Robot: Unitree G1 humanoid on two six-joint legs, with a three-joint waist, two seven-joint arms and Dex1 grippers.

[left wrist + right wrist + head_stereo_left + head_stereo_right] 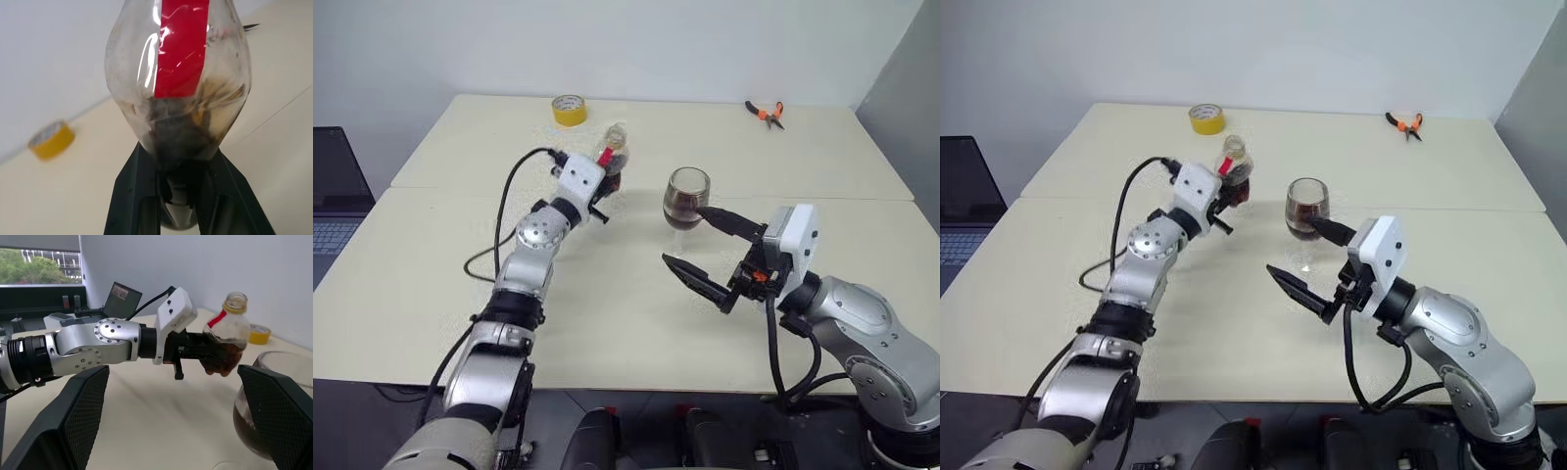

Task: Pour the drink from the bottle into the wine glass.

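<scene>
I need to release the bottle with my left gripper just on the near side of the seam (577, 221), facing the yellow tape roll.
My left gripper (607, 188) is shut on the ribbed lower body of the bottle (612, 155), holding it roughly upright above the table, left of the wine glass (687, 196). The bottle (181, 73) has a red label, an open mouth, and a little dark drink (222, 357) left low inside. The glass stands on the table with dark drink (1304, 217) in the lower part of its bowl. My right gripper (681, 235) is open just on the near side of the glass. In the right wrist view the glass (283, 363) sits ahead of one finger (279, 416), not between the two.
At the table's far edge lie a yellow tape roll (570, 110) and orange-handled pliers (766, 113). A laptop (333, 196) sits off the table's left side. A seam (460, 188) runs across the cream table between the near and far halves.
</scene>
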